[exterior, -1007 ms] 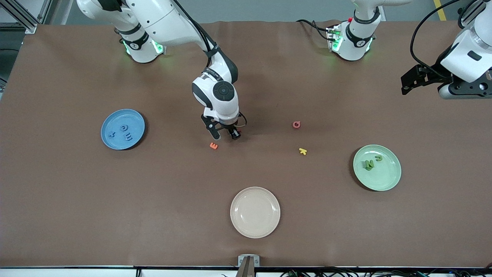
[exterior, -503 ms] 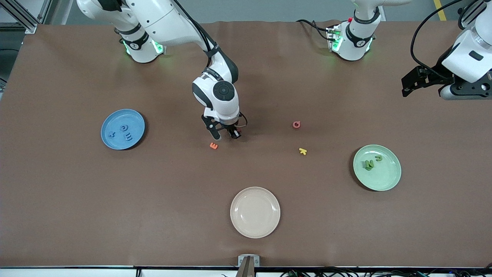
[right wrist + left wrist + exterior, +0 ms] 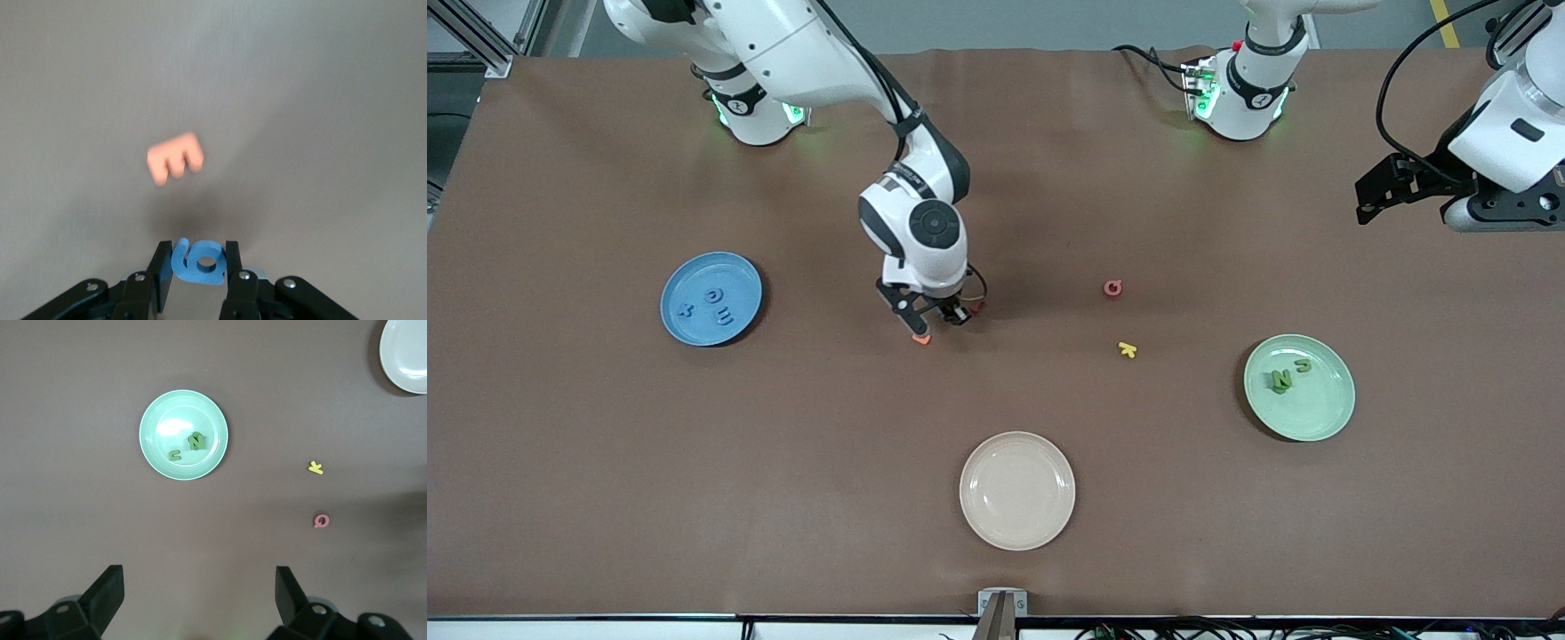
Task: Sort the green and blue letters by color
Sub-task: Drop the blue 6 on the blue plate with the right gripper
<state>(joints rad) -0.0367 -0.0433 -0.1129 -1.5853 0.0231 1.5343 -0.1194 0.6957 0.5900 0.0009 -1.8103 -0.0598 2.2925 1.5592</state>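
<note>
The robot's right gripper should release the light blue g in the blue plate (image 3: 749, 292), close to the plate's rim facing the orange E.
My right gripper (image 3: 934, 322) is shut on a light blue letter g (image 3: 200, 263), low over the table's middle, above the orange E (image 3: 175, 158). Three light blue letters (image 3: 716, 302) lie in the blue plate (image 3: 685, 280) toward the right arm's end. Two olive-green letters, an N (image 3: 1280, 380) and a u (image 3: 1303, 365), lie in the green plate (image 3: 1316, 413) toward the left arm's end; they also show in the left wrist view (image 3: 190, 445). My left gripper (image 3: 1374, 191) waits open and empty, high above the table; its fingers (image 3: 107, 593) stand wide apart.
The orange E (image 3: 920, 339) lies partly under my right gripper, a dark red letter (image 3: 976, 307) beside it. A pink Q (image 3: 1112, 288) and a yellow k (image 3: 1128, 349) lie mid-table. An empty beige plate (image 3: 1017, 490) sits nearest the front camera.
My right gripper has shifted a little toward the blue plate and now hangs over the orange E. The left arm has barely moved.
</note>
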